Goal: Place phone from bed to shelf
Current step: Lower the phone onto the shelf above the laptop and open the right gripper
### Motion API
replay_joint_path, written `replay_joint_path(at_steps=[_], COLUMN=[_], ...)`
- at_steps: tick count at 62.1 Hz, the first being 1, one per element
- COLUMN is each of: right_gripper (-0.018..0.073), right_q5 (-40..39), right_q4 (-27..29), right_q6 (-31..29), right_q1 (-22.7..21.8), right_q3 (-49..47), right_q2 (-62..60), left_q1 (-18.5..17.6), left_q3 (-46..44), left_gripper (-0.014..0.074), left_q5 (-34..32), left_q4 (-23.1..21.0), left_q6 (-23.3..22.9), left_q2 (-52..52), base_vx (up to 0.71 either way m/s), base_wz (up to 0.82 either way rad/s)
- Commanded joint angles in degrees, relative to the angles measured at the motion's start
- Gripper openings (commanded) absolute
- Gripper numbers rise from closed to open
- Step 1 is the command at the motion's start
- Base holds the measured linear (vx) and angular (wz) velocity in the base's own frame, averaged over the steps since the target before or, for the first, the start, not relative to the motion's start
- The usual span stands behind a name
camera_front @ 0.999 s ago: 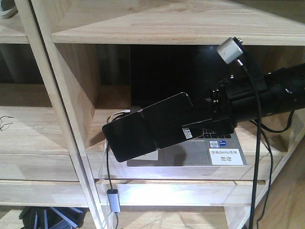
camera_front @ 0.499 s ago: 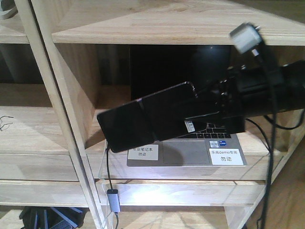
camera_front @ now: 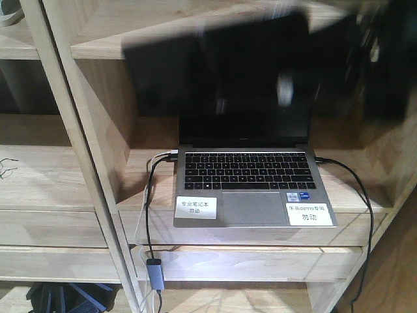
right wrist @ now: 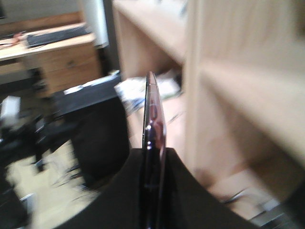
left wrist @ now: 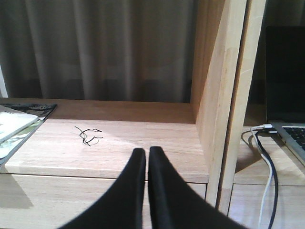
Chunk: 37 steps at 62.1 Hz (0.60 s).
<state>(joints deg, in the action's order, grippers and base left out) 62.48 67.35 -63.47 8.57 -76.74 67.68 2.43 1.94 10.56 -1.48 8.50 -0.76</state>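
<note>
Next, I let go of the phone with my right gripper on the wooden board (camera_front: 176, 14) above the laptop, near the upright beside the magazine's cubby.
My right gripper (right wrist: 153, 152) is shut on the phone (right wrist: 151, 109), which I see edge-on with its rose-gold rim sticking out past the fingertips. In the front view the phone (camera_front: 215, 65) is a motion-blurred black slab held flat-side on. It hangs in front of the shelf (camera_front: 195, 32), level with the board above the laptop cubby. The right arm is a dark blur at the upper right. My left gripper (left wrist: 147, 151) is shut on nothing, hovering in front of a shelf board (left wrist: 119, 143) in the left cubby. The bed is out of view.
An open grey laptop (camera_front: 247, 169) with white labels fills the middle cubby, with cables running off both sides to an adapter (camera_front: 155, 270) hanging below. A black wire scribble (left wrist: 88, 136) and a magazine (left wrist: 14, 126) lie on the left board. Wooden uprights (left wrist: 224, 95) separate the cubbies.
The right arm has swung the phone upward, from in front of the laptop keyboard to the height of the board above it. The laptop's keyboard is now uncovered.
</note>
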Motion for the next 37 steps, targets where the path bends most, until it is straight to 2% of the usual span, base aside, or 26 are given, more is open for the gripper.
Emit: replay_joint_path(at_steps=[1,11,19,37], right_gripper=[-0.0002,-0.0002,-0.0002,-0.0002], right_q5=[-5.07,-6.66,-6.54,-6.79], right_q4=[2.18,1.88,3.68,5.39], right_q6=[1.29,3.28,3.43,6.69], right_q1=[-0.17,-0.17,-0.05,-0.04], right_q3=[-7.20,-16.95,-24.42,-37.02], right_q2=[0.41,5.61,11.74,26.26], left_q1=[-0.20,-0.20,-0.20,-0.20], left_q3=[-1.22,-1.22,-1.22,-1.22], left_gripper=[0.0001,0.0001,0.0001,0.0001], left_q5=[-4.15,-4.15,-4.15,-4.15], left_q4=[-0.52,-0.52,-0.52,-0.52], left_q6=[-0.33,-0.33,-0.33,-0.33], left_q2=[-0.77,-0.77,-0.77,-0.77], base_vx=[0.00,0.00,0.00,0.00], base_wz=[0.00,0.00,0.00,0.00])
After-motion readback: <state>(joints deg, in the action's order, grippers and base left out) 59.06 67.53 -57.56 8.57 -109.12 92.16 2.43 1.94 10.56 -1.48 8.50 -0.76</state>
